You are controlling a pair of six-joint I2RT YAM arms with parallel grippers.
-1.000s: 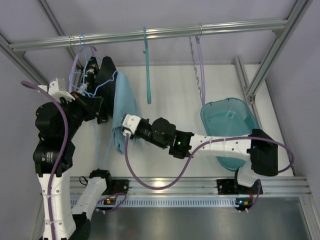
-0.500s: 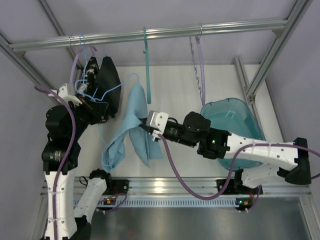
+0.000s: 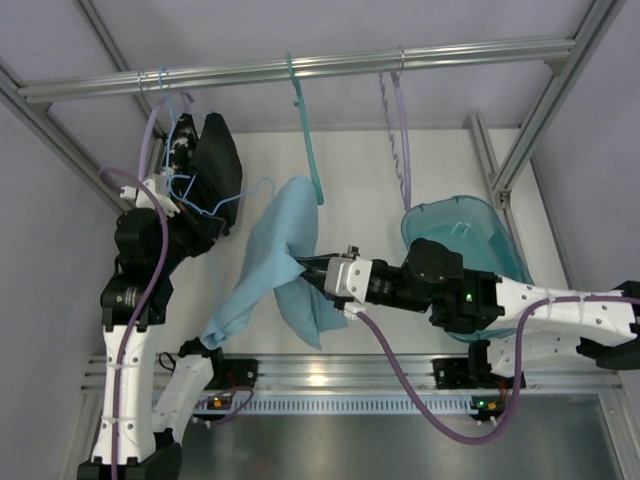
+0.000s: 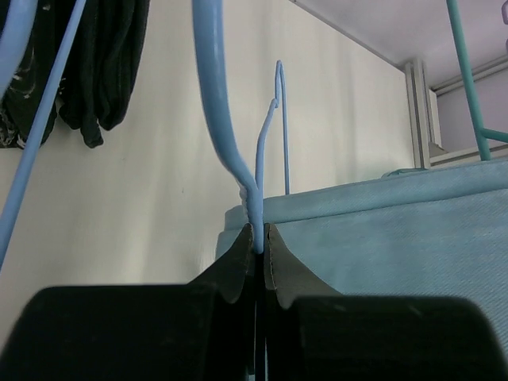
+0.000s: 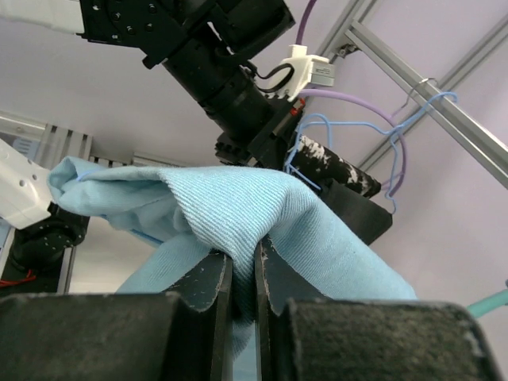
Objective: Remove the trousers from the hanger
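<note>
The robot's right gripper needs to set the trousers down in the teal tub [image 3: 450, 260], draped over the tub's rim by the lilac spiral hanger.
The light sky-blue trousers [image 3: 285, 245] hang stretched out in the middle of the top view. My right gripper [image 3: 312, 268] is shut on a fold of the trousers [image 5: 238, 202], pinched between its jaws [image 5: 244, 262]. My left gripper [image 3: 205, 215] is shut on the thin pale-blue hanger [image 3: 252, 186], with the wire [image 4: 214, 95] clamped at the fingertips [image 4: 257, 238]. The trousers [image 4: 381, 238] lie just behind the left fingers, with their top edge folded over. The hanger's lower bar is hidden by the cloth.
A black garment [image 3: 215, 165] hangs behind the left gripper. A teal-green hanger [image 3: 305, 140] and a lilac spiral hanger [image 3: 395, 130] hang from the metal rail [image 3: 450, 52]. A teal tub [image 3: 480, 225] stands on the right, under the right arm.
My right gripper has pulled the trousers rightward and toward the front, spreading the cloth. My left arm has shifted slightly right with the hanger. The teal-green hanger has swung.
</note>
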